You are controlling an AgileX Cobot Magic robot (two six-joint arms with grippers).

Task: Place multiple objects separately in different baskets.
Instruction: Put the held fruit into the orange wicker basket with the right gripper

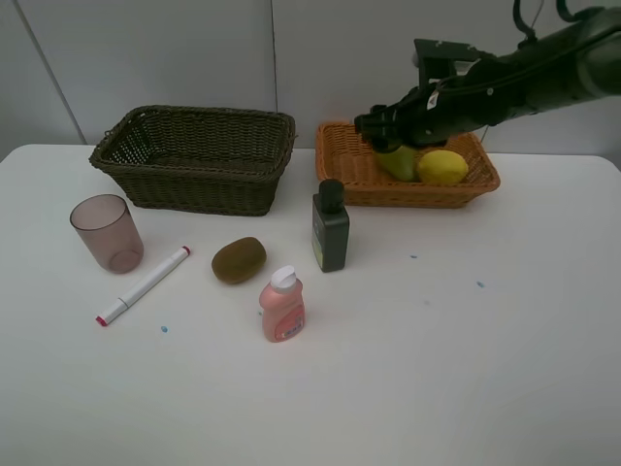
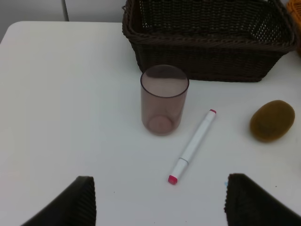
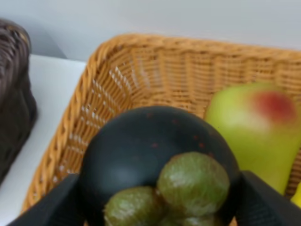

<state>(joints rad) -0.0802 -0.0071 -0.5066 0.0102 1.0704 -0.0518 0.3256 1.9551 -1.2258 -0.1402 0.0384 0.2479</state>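
Observation:
Next, my right gripper releases the dark mangosteen in the orange basket's empty end point(image 1: 343, 155) point(image 3: 135, 104) nearest the deep dark basket. The mangosteen is now over the orange basket.
My right gripper point(image 1: 383, 124) hovers over the left end of the orange basket point(image 1: 427, 189), shut on a dark mangosteen point(image 3: 155, 155) with its green calyx toward the wrist camera. A green-red pear point(image 3: 256, 127) and a yellow lemon point(image 1: 442, 167) lie in that basket. On the table stand a mauve cup point(image 2: 163, 100), a dark green bottle point(image 1: 330, 228) and a pink bottle point(image 1: 282, 305). A white red-tipped marker point(image 2: 194, 145) and a brown kiwi point(image 2: 272, 120) lie between them. My left gripper point(image 2: 160, 202) is open above the table near the marker, holding nothing.
The deep dark basket point(image 1: 194, 180) stands at the back left with nothing visible inside. The right and front parts of the white table are bare apart from small blue specks. A pale wall closes the back.

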